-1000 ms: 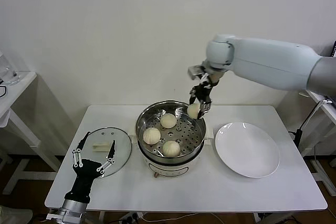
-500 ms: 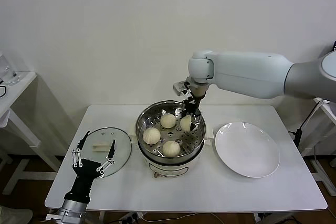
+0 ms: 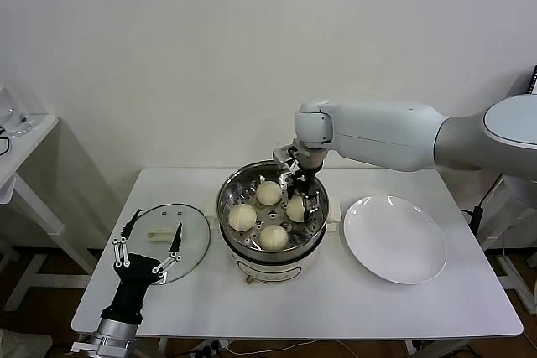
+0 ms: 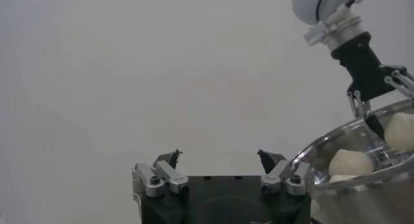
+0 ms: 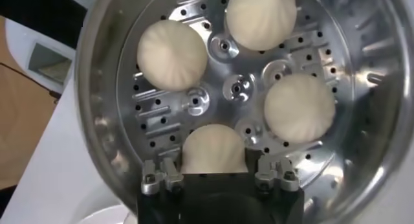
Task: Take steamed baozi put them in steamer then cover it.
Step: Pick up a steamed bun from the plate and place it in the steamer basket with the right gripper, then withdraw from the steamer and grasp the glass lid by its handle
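Observation:
The steamer should be covered next. So my left gripper will close its fingers on the white handle (image 3: 160,235) at the middle of the cover.
The steamer (image 3: 226,196) stands mid-table on its white base. On its perforated tray (image 5: 236,89) lie several cream-white baozi: three apart (image 3: 268,193) (image 3: 242,217) (image 3: 273,236) and one more (image 3: 294,208) between the fingers of my right gripper (image 3: 299,204). That gripper reaches down inside the steamer and is open, its fingers (image 5: 158,175) just off each side of this baozi (image 5: 213,151), which rests on the tray. The cover (image 3: 191,241) lies flat on the table's left part. My left gripper (image 3: 151,247) stands open and empty at the cover's near side.
A bare white plate (image 3: 394,239) lies right of the steamer. The left wrist view shows the steamer's rim (image 4: 336,144) and my right gripper (image 4: 370,92) farther off. A small side table (image 3: 21,144) stands at the far left.
My right gripper came down and left from above the steamer's rim into the steamer with the baozi, then opened and let it go onto the tray. The left arm has not moved.

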